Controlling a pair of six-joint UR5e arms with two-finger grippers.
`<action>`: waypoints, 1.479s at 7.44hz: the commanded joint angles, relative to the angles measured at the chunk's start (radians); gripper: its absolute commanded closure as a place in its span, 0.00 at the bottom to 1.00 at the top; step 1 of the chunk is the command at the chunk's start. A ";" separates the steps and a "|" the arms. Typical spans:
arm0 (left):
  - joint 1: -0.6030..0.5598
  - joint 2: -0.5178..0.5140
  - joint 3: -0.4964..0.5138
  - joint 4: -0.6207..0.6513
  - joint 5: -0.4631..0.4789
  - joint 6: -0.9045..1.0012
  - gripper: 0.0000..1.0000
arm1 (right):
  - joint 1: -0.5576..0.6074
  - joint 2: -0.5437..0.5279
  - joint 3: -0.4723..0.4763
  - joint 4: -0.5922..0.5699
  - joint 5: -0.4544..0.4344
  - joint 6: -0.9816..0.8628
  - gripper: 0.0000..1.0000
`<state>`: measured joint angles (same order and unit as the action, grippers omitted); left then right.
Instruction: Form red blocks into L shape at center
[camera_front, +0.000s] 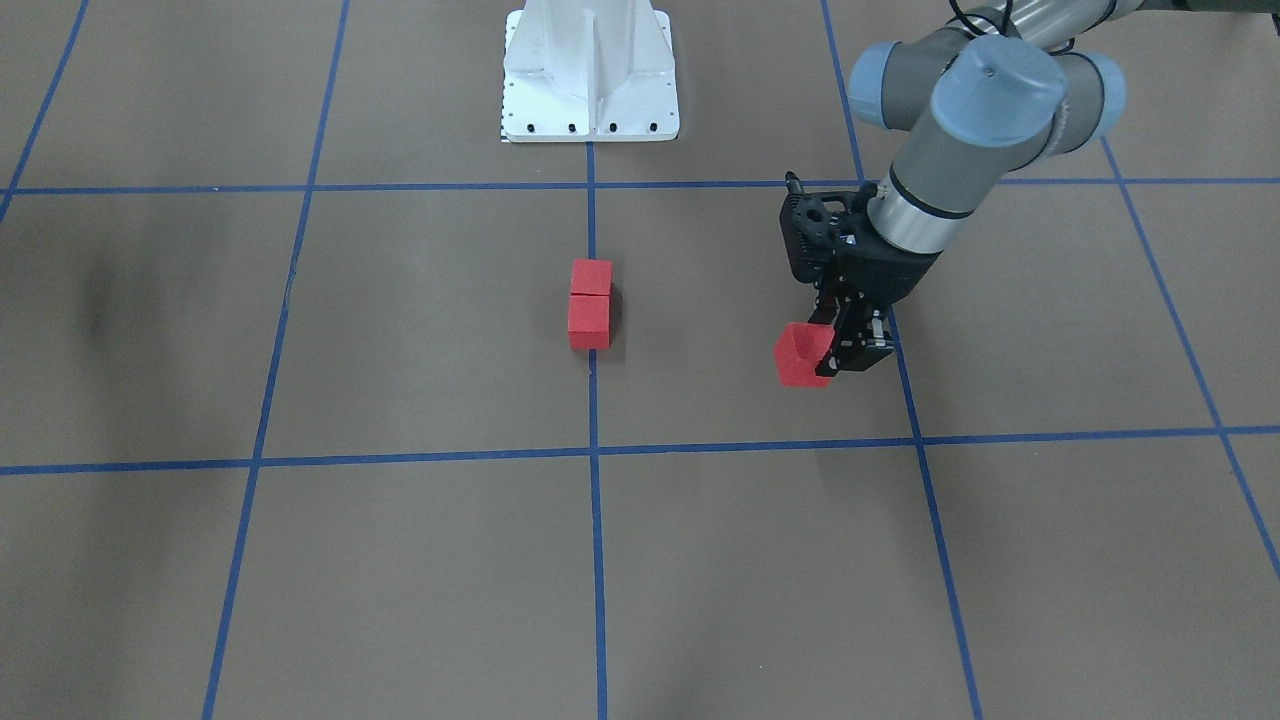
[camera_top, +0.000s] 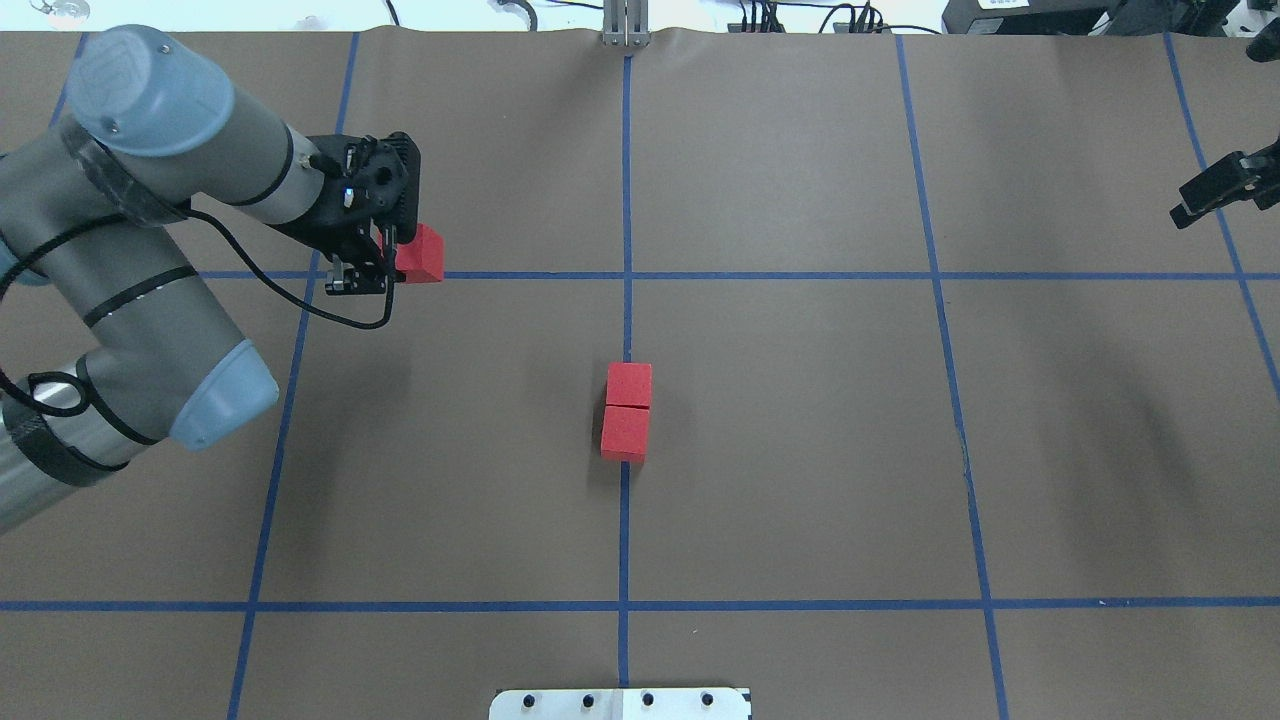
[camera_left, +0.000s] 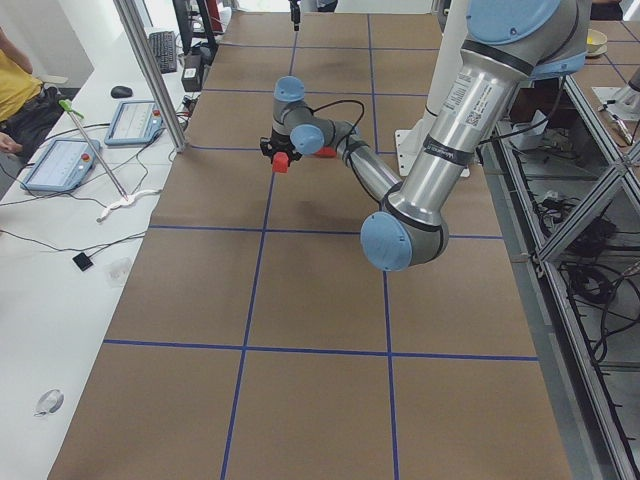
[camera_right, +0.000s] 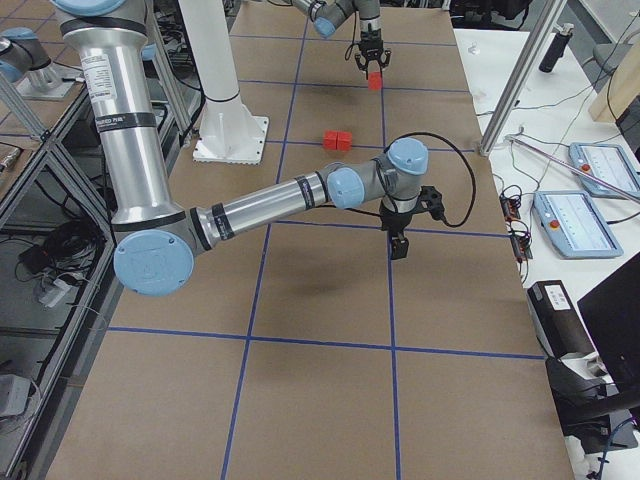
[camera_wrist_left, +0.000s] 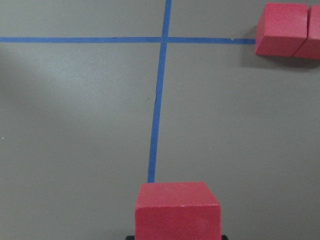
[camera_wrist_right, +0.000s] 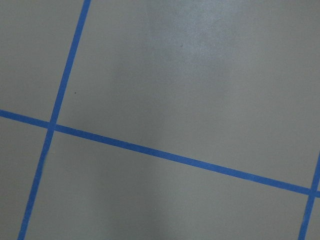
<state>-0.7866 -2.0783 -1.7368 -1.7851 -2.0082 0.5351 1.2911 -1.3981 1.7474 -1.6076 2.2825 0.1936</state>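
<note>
Next, I set the held red block, still above the table, down with my left gripper next to the paired block farther from the white base plate (camera_front: 633, 319) (camera_wrist_left: 279, 76).
Two red blocks (camera_top: 629, 384) (camera_top: 625, 433) lie touching in a short row on the blue centre line (camera_top: 624, 520) of the brown table. They also show in the front view (camera_front: 590, 278) (camera_front: 589, 322) and at the top right of the left wrist view (camera_wrist_left: 282, 29). My left gripper (camera_top: 395, 262) is shut on the third red block (camera_top: 422, 253), held above the table well left of the pair. The held block also shows in the front view (camera_front: 800, 357) and low in the left wrist view (camera_wrist_left: 177, 210). My right gripper (camera_top: 1215, 190) hangs at the table's far right, away from the blocks; I cannot tell whether it is open.
The robot's white base plate (camera_front: 590, 70) stands at the near table edge behind the pair. Blue tape lines (camera_wrist_right: 165, 155) divide the brown surface into large squares. Operator desks with tablets (camera_right: 585, 215) lie beyond the far edge.
</note>
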 joint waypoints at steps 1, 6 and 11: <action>0.093 -0.110 0.048 0.195 0.023 0.014 1.00 | 0.008 -0.018 0.006 0.000 0.000 0.001 0.00; 0.219 -0.279 0.175 0.245 0.022 -0.135 1.00 | 0.013 -0.027 0.003 0.000 0.002 0.007 0.00; 0.247 -0.283 0.187 0.243 0.022 -0.130 0.86 | 0.013 -0.025 0.001 0.000 0.002 0.013 0.00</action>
<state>-0.5494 -2.3605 -1.5522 -1.5414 -1.9865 0.4037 1.3039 -1.4237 1.7488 -1.6076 2.2841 0.2067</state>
